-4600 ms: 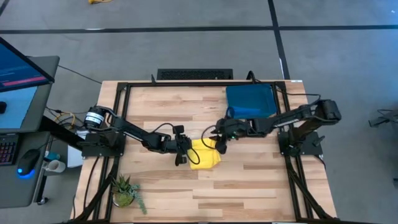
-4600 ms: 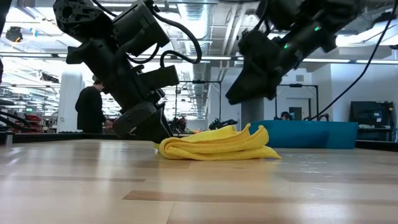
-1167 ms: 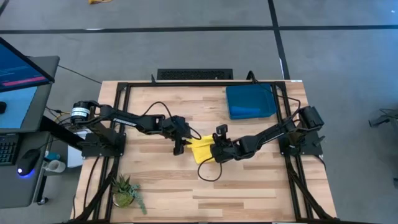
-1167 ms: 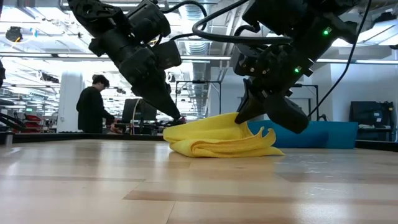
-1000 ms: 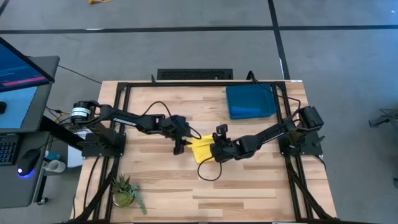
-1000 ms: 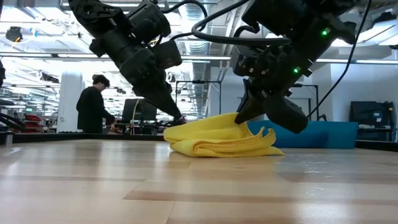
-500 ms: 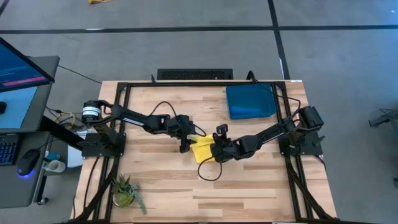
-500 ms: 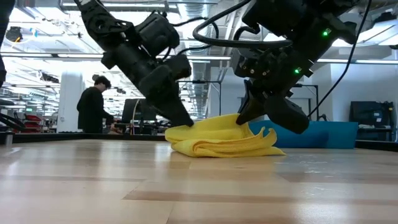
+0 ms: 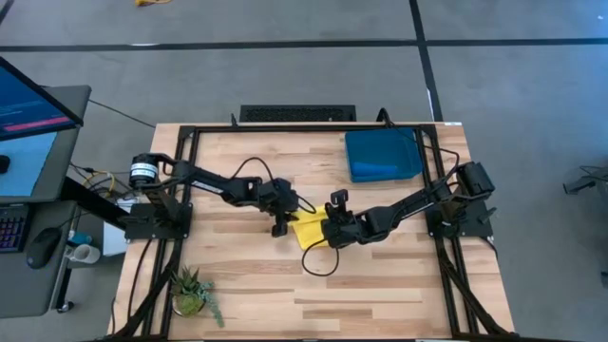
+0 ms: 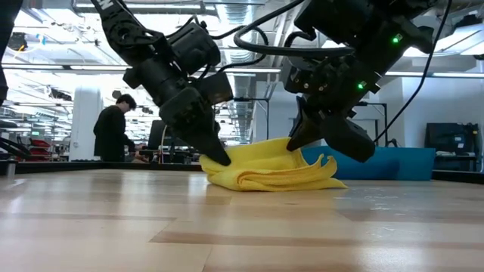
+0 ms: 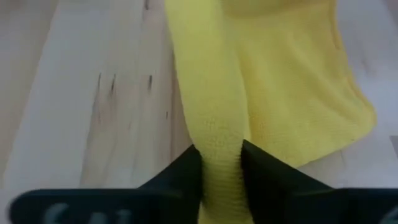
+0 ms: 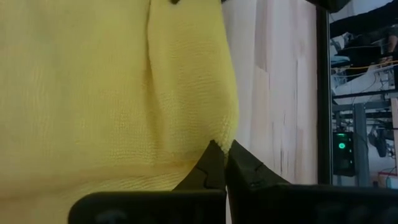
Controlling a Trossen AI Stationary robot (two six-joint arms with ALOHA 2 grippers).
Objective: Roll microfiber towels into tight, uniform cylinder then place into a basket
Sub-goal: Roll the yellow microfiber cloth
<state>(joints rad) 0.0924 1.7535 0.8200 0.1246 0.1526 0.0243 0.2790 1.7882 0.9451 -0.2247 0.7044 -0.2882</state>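
Observation:
My right gripper pinches just the yellow towel's upper-layer edge; it should next open and lift clear of the towel (image 10: 251, 155) while my left gripper holds it.
The yellow towel (image 9: 310, 231) lies bunched in loose folds on the middle of the table, its underside on the wood; it also shows in the low view (image 10: 272, 172). My left gripper (image 9: 287, 222) is shut on its left end (image 10: 218, 159). My right gripper (image 9: 329, 231) is shut on its right part (image 10: 295, 143). The dark teal basket (image 9: 385, 144) stands at the far right, with a brighter blue towel (image 9: 371, 172) lying in its near part. My left gripper pinches a folded ridge of the yellow towel (image 11: 219, 146) between its two fingers, several layers thick. The fingers (image 10: 214, 151) slant down from the table's left, at the towel's left end, which rests on the table. My right gripper pinches the yellow towel at an edge of its upper layer (image 12: 229, 134), only at the fingertips (image 12: 210, 160). The fingers slant down from the table's right. The held part is raised a little; the rest of the towel lies slack on the table.
A small potted plant (image 9: 190, 290) stands at the near left corner. A black cable (image 9: 318, 266) of my right arm loops in the air above the table. A person (image 10: 113, 128) stands in the room far behind the table. Bare wood lies along the near edge.
My left gripper has gone down a little and slightly toward the table's right, from just above the towel's left end onto it. My right gripper has stayed still, shut on the towel, and the towel's shape is about the same.

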